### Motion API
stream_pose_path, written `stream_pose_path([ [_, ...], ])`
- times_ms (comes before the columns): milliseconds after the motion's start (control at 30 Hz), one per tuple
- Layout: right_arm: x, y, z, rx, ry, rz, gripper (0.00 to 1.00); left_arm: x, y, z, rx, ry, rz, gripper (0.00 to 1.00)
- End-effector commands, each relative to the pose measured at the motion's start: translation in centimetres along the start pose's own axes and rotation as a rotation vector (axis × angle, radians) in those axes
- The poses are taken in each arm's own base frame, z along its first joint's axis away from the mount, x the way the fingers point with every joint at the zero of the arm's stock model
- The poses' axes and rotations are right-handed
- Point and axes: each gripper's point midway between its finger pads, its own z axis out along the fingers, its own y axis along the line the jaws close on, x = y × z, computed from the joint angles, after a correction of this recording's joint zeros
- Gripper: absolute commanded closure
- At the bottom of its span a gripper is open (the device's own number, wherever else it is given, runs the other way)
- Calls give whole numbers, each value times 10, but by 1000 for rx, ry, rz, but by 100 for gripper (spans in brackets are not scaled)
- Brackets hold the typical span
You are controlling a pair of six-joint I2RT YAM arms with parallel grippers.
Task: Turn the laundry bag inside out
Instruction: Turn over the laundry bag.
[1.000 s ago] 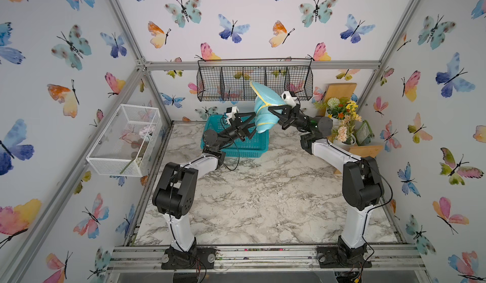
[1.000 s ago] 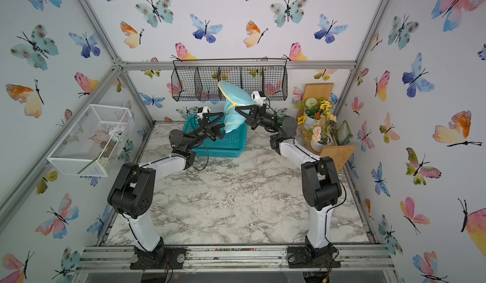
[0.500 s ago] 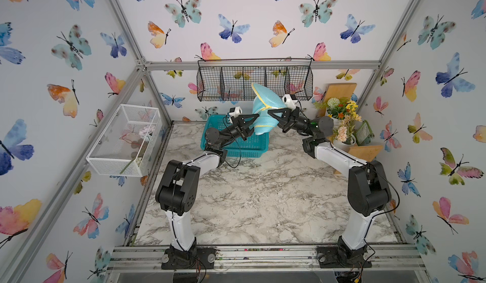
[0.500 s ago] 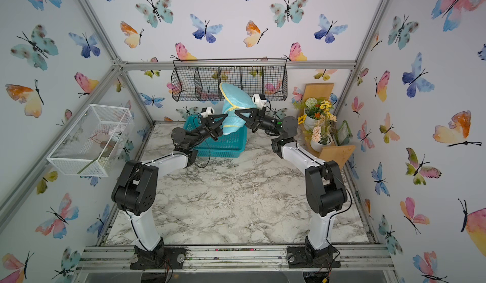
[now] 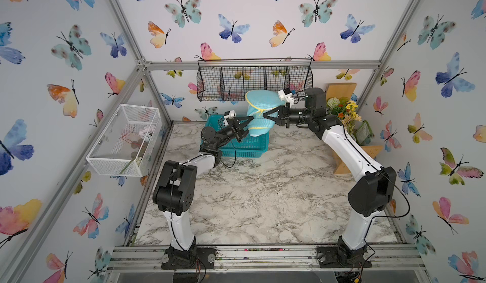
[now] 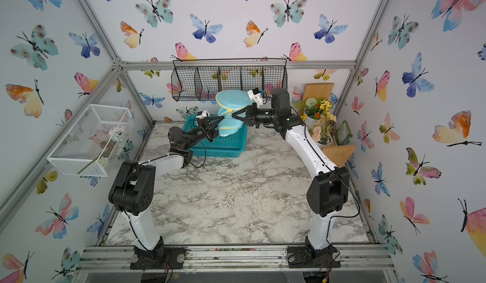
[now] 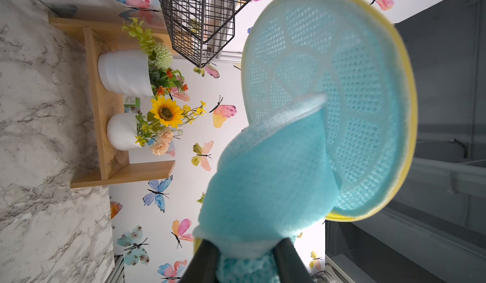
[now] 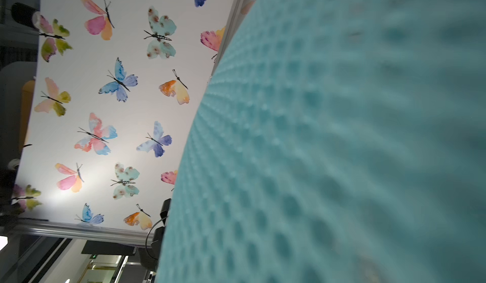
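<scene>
The robot's right gripper is pinching the laundry bag at its bunched middle, so it should open and grab the yellow-piped edge (image 5: 253, 105) to spread the bag out.
The laundry bag (image 5: 260, 102) (image 6: 231, 101), light-turquoise mesh with yellow piping, hangs in the air above the back of the table between both arms. My left gripper (image 5: 247, 123) (image 6: 218, 123) is shut on its lower fold. In the left wrist view the two dark fingers (image 7: 205, 258) squeeze bunched mesh at the gripper (image 7: 246, 252), with the bag's round end (image 7: 328, 84) beyond. My right gripper (image 5: 263, 115) (image 6: 232, 115) pinches the bag's middle from the other side. In the right wrist view the mesh (image 8: 342, 137) covers the middle and right of the picture and hides those jaws.
A teal plastic basket (image 5: 244, 144) (image 6: 218, 147) sits on the marble table right under the bag. A black wire basket (image 5: 252, 80) hangs on the back wall just behind it. A white wire box (image 5: 123, 142) is on the left wall; flower pots (image 5: 344, 113) stand on a wooden shelf at the right.
My left gripper has closed from wide open onto the bag's lower fold. The right gripper has kept its hold and the bag has stayed almost in place.
</scene>
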Motion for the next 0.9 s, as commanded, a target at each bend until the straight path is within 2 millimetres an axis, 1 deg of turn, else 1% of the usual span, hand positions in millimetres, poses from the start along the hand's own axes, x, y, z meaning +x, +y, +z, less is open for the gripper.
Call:
stream_pose_path([
  [0,61,-94,8,319,180,146,88,46,-79,-1,126,97,203,100],
  [100,59,-96,1,363,171,126,79,44,-77,-4,94,87,216,100],
  [167,54,-93,-6,389,153,104,62,42,-74,-6,46,81,240,100],
  [200,51,-90,-10,399,145,90,55,39,-70,-7,12,74,250,100],
  [233,47,-87,-13,407,137,75,52,39,-68,-8,-13,73,259,100],
  [267,40,-78,-20,421,116,34,46,36,-61,-9,-82,74,287,100],
  [300,35,-70,-25,436,97,-4,44,35,-58,-9,-137,80,331,100],
  [333,31,-61,-30,444,88,-44,43,32,-48,-10,-223,77,334,100],
  [400,27,-49,-38,461,77,-100,42,27,-38,-12,-353,87,399,100],
  [433,27,-45,-40,460,79,-115,42,26,-35,-13,-395,91,413,100],
  [467,26,-42,-42,460,74,-123,44,26,-33,-13,-409,95,416,100],
  [533,28,-39,-38,421,76,-120,54,27,-33,-12,-390,97,403,100],
  [633,28,-36,-31,368,73,-97,55,36,-24,-5,-377,124,379,100],
  [733,24,-25,-26,320,63,-99,56,47,-20,3,-358,159,366,100],
  [867,24,-14,-17,255,75,-95,57,59,-20,14,-303,191,346,100],
])
